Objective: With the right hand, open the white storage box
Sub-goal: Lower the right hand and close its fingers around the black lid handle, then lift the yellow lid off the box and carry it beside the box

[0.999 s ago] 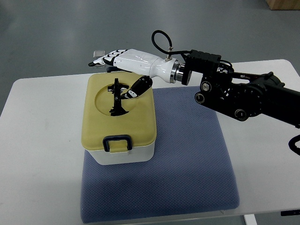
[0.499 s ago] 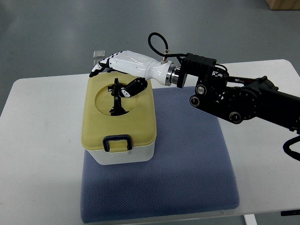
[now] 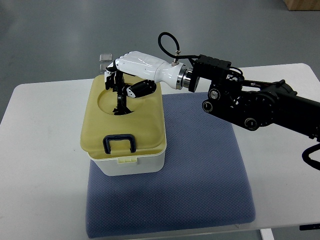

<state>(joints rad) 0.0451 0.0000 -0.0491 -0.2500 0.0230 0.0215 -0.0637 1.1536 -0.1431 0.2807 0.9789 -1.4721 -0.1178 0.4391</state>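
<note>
My right gripper is going to release the yellow lid on the blue mat (image 3: 199, 146), beside the white storage box.
A white storage box (image 3: 131, 167) with a yellow lid (image 3: 137, 122) stands on a blue mat in the top view. The lid has a black front latch (image 3: 119, 142) and a black handle (image 3: 120, 100) standing up in a round recess. My right hand (image 3: 120, 75), white with black fingers, is over the back of the lid. Its fingers are curled around the black handle. The lid sits tilted, its front edge raised off the white box. The left arm does not show.
The blue mat (image 3: 200, 190) lies on a white table (image 3: 40, 145). My right arm (image 3: 260, 102) crosses above the mat's far right part. A small clear object (image 3: 105, 57) sits at the table's far edge behind the box.
My right hand has closed its fingers around the black handle. The lid has tipped up and shifted slightly left, with its front latch lifted off the box.
</note>
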